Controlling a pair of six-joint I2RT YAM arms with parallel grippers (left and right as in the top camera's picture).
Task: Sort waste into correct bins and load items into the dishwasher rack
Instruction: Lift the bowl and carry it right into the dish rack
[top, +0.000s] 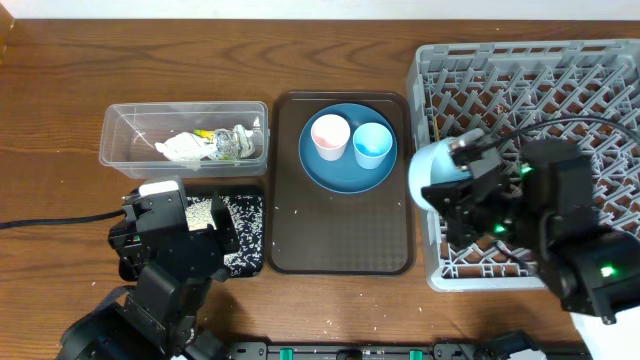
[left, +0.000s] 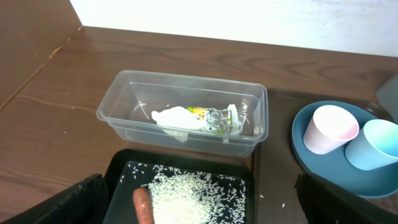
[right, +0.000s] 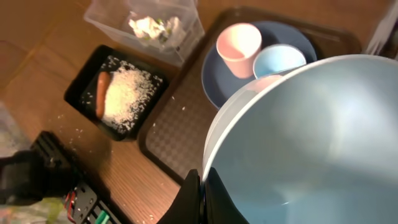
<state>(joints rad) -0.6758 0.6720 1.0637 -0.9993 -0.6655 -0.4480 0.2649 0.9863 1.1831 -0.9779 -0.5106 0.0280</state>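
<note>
My right gripper is going to let the pale-blue bowl go on the rack wires (top: 459, 124), at a spot just across from the dark-blue plate.
My right gripper (right: 203, 190) is shut on the rim of the pale-blue bowl (right: 298, 143), held on its side over the left edge of the grey dishwasher rack (top: 560, 80); the bowl shows in the overhead view (top: 432, 175). The dark-blue plate (top: 345, 165) carries the pink cup (top: 330, 136) and light-blue cup (top: 371, 143). The clear tub (top: 130, 150) holds crumpled paper (left: 174, 117), foil (left: 214, 120) and the yellow-green packet (left: 199, 111). The black tray (left: 121, 171) holds rice (left: 193, 199) and the sausage (left: 143, 205). My left gripper (left: 196, 208) is open above the black tray. A chopstick's end is in view in the rack, just behind the bowl.
The brown serving tray (top: 340, 235) lies under the plate, between the bins and the rack. Loose rice grains (top: 300, 211) dot it. A black cable (top: 50, 220) runs along the table at the left. A wall borders the table's far edge.
</note>
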